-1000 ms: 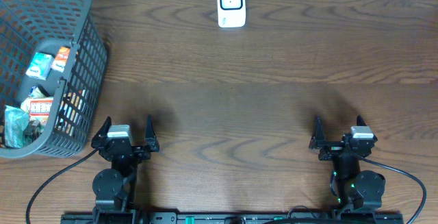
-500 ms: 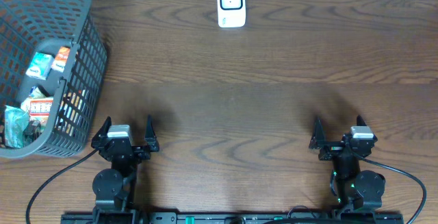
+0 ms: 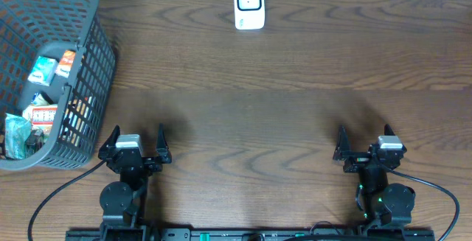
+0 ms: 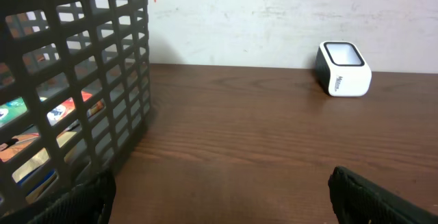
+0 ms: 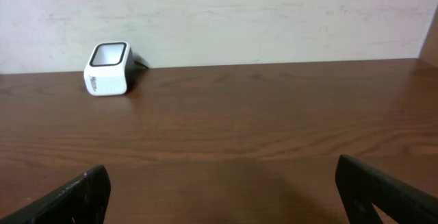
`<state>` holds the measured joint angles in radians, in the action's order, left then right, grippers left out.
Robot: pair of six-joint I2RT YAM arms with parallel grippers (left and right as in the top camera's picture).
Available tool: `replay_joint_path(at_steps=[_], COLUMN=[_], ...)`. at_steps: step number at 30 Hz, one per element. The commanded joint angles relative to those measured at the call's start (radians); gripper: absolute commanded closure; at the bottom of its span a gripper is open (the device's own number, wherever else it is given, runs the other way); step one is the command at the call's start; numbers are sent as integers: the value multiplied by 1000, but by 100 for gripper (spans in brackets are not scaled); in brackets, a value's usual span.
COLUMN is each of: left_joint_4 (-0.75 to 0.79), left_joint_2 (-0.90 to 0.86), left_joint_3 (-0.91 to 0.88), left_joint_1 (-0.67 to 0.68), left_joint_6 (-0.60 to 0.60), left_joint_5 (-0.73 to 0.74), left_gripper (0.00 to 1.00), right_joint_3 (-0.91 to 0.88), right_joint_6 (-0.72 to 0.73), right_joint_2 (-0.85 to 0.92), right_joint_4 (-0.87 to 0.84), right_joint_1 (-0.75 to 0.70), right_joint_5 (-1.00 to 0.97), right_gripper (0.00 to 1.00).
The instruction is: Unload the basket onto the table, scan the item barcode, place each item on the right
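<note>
The robot's left gripper needs to next reach into the grey basket and close on the cream bag with the red label (image 3: 43, 116), beside the teal packet.
The white barcode scanner (image 3: 249, 5) stands at the table's far edge, centre; it also shows at the right in the left wrist view (image 4: 344, 69) and at the left in the right wrist view (image 5: 109, 69). Several packaged items (image 3: 44, 71) lie inside the dark grey mesh basket (image 3: 98, 57) at the far left, seen through its wall (image 4: 75, 87). My left gripper (image 3: 138, 133) is open and empty near the front edge, just right of the basket. My right gripper (image 3: 364, 133) is open and empty at the front right. Bare wood lies between both pairs of fingers (image 4: 89, 196) (image 5: 75, 196).
A pale wall runs behind the table's far edge. The basket's front corner sits close to my left gripper's outer finger. Black cables trail from both arm bases (image 3: 118, 197) (image 3: 387, 200) along the front edge.
</note>
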<state>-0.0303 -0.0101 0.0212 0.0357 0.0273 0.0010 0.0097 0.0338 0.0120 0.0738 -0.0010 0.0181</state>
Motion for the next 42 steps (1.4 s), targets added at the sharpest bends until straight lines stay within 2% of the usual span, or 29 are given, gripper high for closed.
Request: replay_joint_path(at_steps=[1, 11, 13, 15, 18, 20, 22, 23, 24, 26, 30, 33, 35, 38, 40, 42], left_joint_4=[-43, -22, 31, 51, 79, 164, 328, 388, 517, 605, 600, 541, 428, 84, -201, -405], left_joint_2=[6, 6, 6, 6, 6, 6, 6, 6, 6, 6, -26, -114, -222, -435, -613, -768], left_joint_3=[-17, -17, -17, -17, -17, -17, -17, -17, -9, 23, 156, 299, 440, 727, 965, 1175], left_joint_1=[5, 5, 8, 8, 8, 8, 8, 8, 8, 8, 8, 8, 8, 3, 1, 1], left_joint_6=[14, 7, -113, -260, -319, -410, -474, -484, -491, -496, -428, -314, -248, -198, -65, 13], left_joint_5=[-16, -11, 146, 414, 503, 534, 555, 554, 552, 549, 472, 468, 463, 423, 422, 466], left_gripper=[2, 2, 3, 3, 2, 3, 3, 2, 2, 3, 3, 2, 3, 2, 2, 2], right_joint_3=[-4, -4, -4, -4, -4, -4, -4, -4, -4, -4, -4, -4, -4, -4, -4, -4], right_joint_6=[10, 10, 10, 10, 10, 10, 10, 10, 10, 10, 10, 10, 10, 10, 10, 10], right_joint_2=[-6, -6, -6, -6, -6, -6, -6, -6, -6, -6, -6, -6, -6, -6, -6, -6], right_joint_4=[1, 1, 1, 1, 1, 1, 1, 1, 1, 1, 1, 1, 1, 1, 1, 1], right_joint_1=[-5, -5, -5, -5, -5, -5, -5, -5, -5, -5, -5, -5, -5, -5, -5, -5], right_joint_5=[-8, -8, -8, -8, -8, -8, -8, -8, -8, -8, -8, -8, -8, -8, -8, -8], right_gripper=[1, 1, 1, 1, 1, 1, 1, 1, 1, 1, 1, 1, 1, 1, 1, 1])
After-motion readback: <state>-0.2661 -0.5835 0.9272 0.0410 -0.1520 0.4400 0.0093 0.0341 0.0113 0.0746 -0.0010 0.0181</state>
